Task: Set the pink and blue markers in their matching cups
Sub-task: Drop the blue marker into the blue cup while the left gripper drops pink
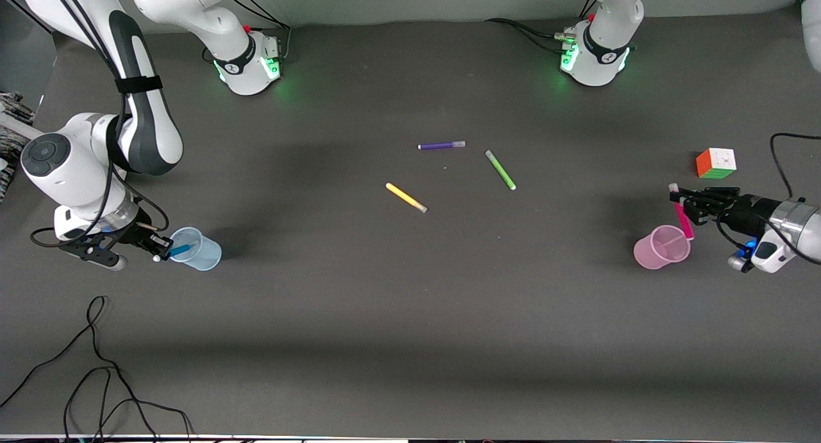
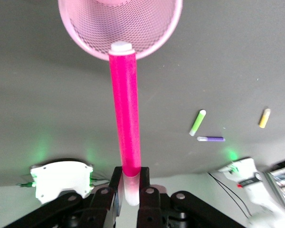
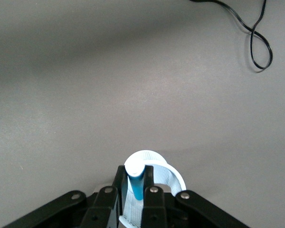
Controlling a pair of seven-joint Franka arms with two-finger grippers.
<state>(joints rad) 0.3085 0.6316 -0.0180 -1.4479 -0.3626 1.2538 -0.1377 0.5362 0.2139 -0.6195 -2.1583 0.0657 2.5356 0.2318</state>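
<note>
Next, I let go of the pink marker, now hanging at the cup's rim, with my left gripper inside the pale pink cup [image 1: 659, 243] [image 2: 134, 19], so it leans on the cup's rim toward the green marker.
My left gripper [image 1: 684, 204] is shut on the pink marker [image 1: 684, 220], gripping near its pale end. The marker's other end hangs at the rim of the pale pink cup [image 1: 660, 247] at the left arm's end of the table. In the left wrist view the pink marker [image 2: 126, 109] runs from the gripper [image 2: 131, 183] to the pink cup's rim [image 2: 90, 23]. My right gripper [image 1: 163, 245] is shut on the blue marker [image 1: 180, 249], whose tip is inside the mouth of the pale blue cup [image 1: 200, 250]. The right wrist view shows the blue marker [image 3: 136, 183] between the fingers of the gripper [image 3: 135, 175], over the blue cup [image 3: 175, 175].
A purple marker [image 1: 441, 145], a green marker [image 1: 500, 169] and a yellow marker [image 1: 406, 197] lie mid-table. A colour cube [image 1: 716, 163] sits close to the left gripper, farther from the camera. Black cables [image 1: 96, 366] trail near the front edge at the right arm's end.
</note>
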